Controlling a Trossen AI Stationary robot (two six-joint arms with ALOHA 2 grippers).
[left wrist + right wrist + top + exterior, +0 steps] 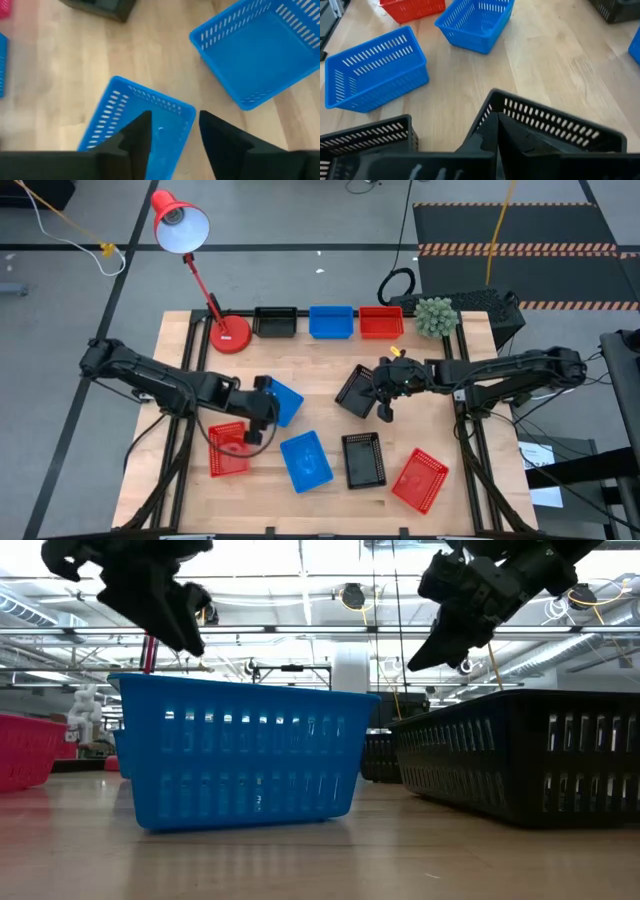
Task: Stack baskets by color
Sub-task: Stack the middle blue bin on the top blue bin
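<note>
The blue basket's near corner sits between the left gripper's fingers, so the robot should move along and pinch the basket's side rim (182,146) before handing it to the right gripper.
My left gripper (266,406) (175,131) stands open over a blue basket (285,400) (140,120), whose near corner lies between its fingers. A second blue basket (305,460) (260,50) rests on its bottom nearby. My right gripper (376,387) (497,135) is shut above a black basket (356,391) on the middle of the table. Another black basket (363,460) and two red baskets (228,448) (420,478) sit on the near half of the table. My left gripper has its fingers (135,142) on either side of the blue basket's near corner (187,112); whether they touch it I cannot tell. My right gripper is above the black basket with its two fingers shut, slanting down from the table's right. The basket rests on the table below the fingers.
A black (275,322), a blue (331,321) and a red basket (380,321) stand in a row at the far edge. A red lamp's base (230,335) and a green plant (435,315) stand at the far corners. The near red basket lies under my left arm.
</note>
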